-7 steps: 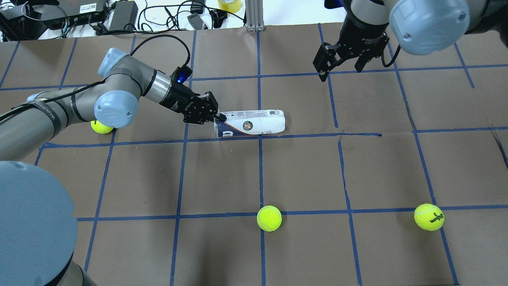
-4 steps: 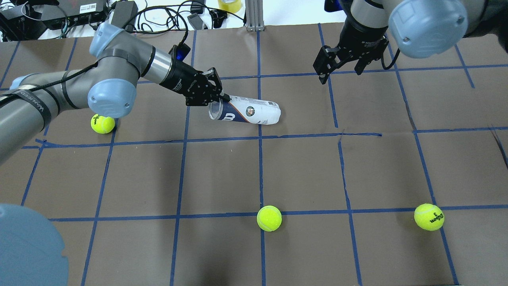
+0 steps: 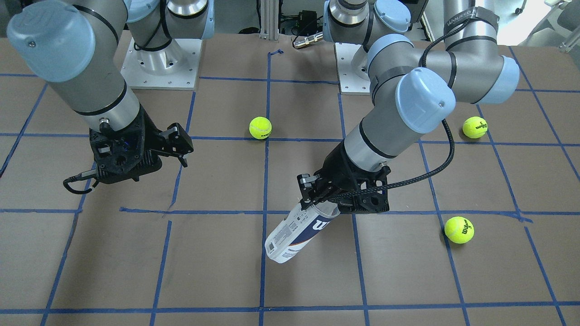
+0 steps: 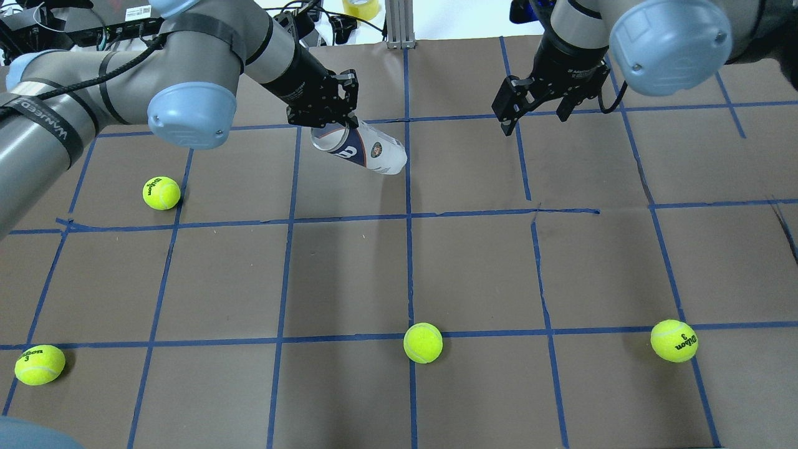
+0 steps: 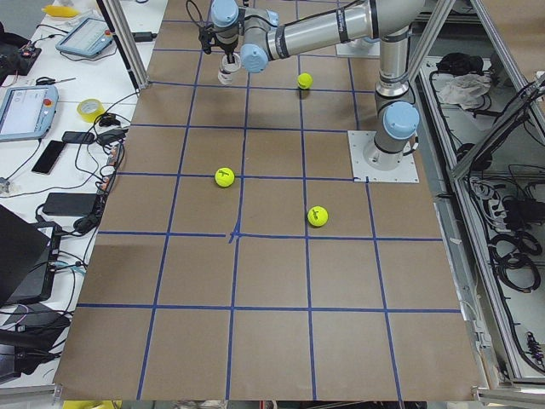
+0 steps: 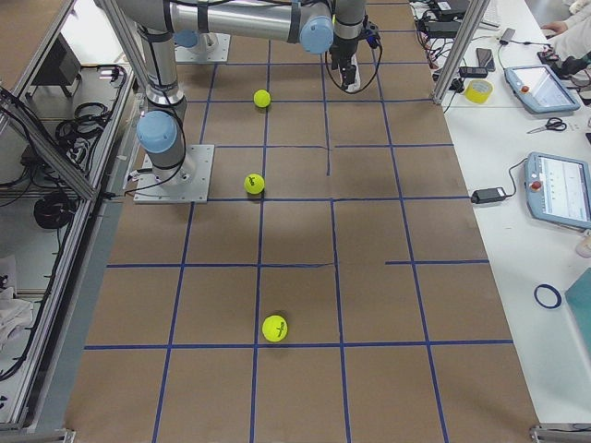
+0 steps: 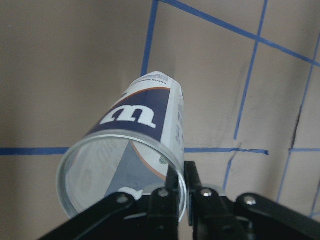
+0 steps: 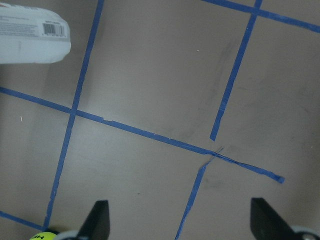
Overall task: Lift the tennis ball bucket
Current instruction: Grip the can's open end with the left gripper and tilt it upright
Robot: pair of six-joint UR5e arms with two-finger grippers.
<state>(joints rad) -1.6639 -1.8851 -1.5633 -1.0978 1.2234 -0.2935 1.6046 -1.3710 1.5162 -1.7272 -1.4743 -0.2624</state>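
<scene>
The robot will set the tennis ball bucket, now hanging tilted over the brown table, down on the table (image 3: 313, 264) (image 7: 75, 70) between the blue tape lines near its left gripper.
The tennis ball bucket (image 4: 368, 149) is a clear tube with a white and navy label. It hangs tilted, open end up and closed end low over the brown table. My left gripper (image 4: 340, 121) is shut on the rim of its open end. This also shows in the front view, with the left gripper (image 3: 317, 203) on the tube (image 3: 292, 233), and in the left wrist view on the tube (image 7: 142, 125). My right gripper (image 4: 533, 112) is open and empty to the tube's right. The right wrist view shows the tube's closed end (image 8: 32, 37) at top left.
Several yellow-green tennis balls lie on the table: one at the left (image 4: 161, 193), one at the near left corner (image 4: 39, 365), one near the middle (image 4: 423, 342) and one at the near right (image 4: 674, 340). Cables and boxes (image 4: 124, 19) lie beyond the far edge.
My left gripper has risen and moved toward the far edge, holding the tube by its rim. The tube went from lying flat to hanging tilted. The right arm barely moved.
</scene>
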